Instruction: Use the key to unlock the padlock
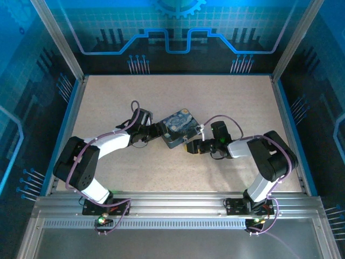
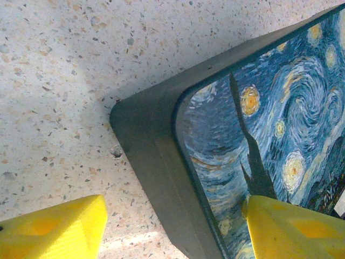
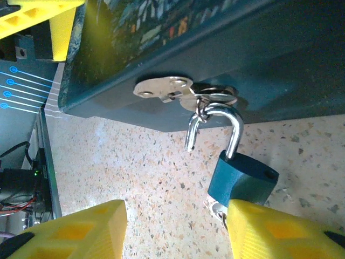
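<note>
Next, I move my right gripper up from the padlock's lower edge and grip the shackle's long leg (image 3: 236,134), because the open shackle still hooks through the hasp.
The small blue-grey padlock (image 3: 242,181) hangs by its silver shackle (image 3: 233,127) from the hasp (image 3: 161,86) on the side of the blue painted tin (image 1: 179,128). One shackle leg stands free of the body, so the lock is open. A sliver of silver metal, the key (image 3: 217,208), pokes out under the padlock's body. My right gripper (image 3: 178,229) is open just in front of it, its right finger (image 3: 280,232) against the padlock's lower edge. My left gripper (image 2: 175,226) is open and straddles the tin's (image 2: 156,162) far corner, one finger (image 2: 54,232) over the table, the other over the lid.
The tin lies mid-table between both arms (image 1: 190,147). Speckled tabletop (image 1: 178,178) stretches around it to metal frame rails (image 1: 73,108) at the left, right and front. The left gripper's yellow finger (image 3: 38,16) shows beyond the tin in the right wrist view.
</note>
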You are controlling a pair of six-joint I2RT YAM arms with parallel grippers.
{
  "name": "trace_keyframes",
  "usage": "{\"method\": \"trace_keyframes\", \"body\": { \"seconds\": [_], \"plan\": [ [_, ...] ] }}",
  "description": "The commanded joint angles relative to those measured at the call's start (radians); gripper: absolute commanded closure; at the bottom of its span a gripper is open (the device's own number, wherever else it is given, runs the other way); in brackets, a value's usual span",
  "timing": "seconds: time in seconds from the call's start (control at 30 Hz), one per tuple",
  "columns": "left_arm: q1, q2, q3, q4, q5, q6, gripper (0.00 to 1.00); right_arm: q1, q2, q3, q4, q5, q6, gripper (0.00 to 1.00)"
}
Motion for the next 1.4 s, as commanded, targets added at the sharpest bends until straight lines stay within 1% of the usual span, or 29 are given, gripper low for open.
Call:
{"method": "trace_keyframes", "body": {
  "seconds": [0.0,0.1,0.23,0.4,0.6,0.7,0.9,1.37],
  "plan": [
    [0.003,-0.010,-0.007,-0.102,-0.030,0.008,0.30,-0.031,-0.064,-0.021,-0.007,-0.004,-0.025,0.48],
    [0.003,-0.014,-0.006,-0.101,-0.030,0.010,0.30,-0.061,-0.071,-0.017,0.008,-0.038,-0.037,0.47],
    [0.002,-0.014,-0.008,-0.098,-0.029,0.008,0.30,-0.083,0.005,0.031,0.040,-0.121,-0.026,0.46],
    [0.002,-0.021,-0.020,-0.090,-0.028,0.003,0.30,-0.084,0.070,0.076,0.054,-0.089,-0.020,0.48],
    [0.002,-0.025,-0.016,-0.090,-0.026,0.003,0.30,-0.084,0.118,0.109,0.058,-0.069,-0.023,0.55],
    [0.002,-0.028,-0.018,-0.089,-0.027,0.002,0.30,-0.084,0.135,0.120,0.054,-0.075,-0.025,0.60],
    [0.003,-0.028,-0.021,-0.087,-0.027,0.000,0.30,-0.084,0.154,0.133,0.035,-0.072,-0.041,0.65],
    [0.002,-0.029,-0.018,-0.093,-0.028,-0.001,0.30,-0.079,0.199,0.142,0.059,-0.095,-0.025,0.72]
  ]
}}
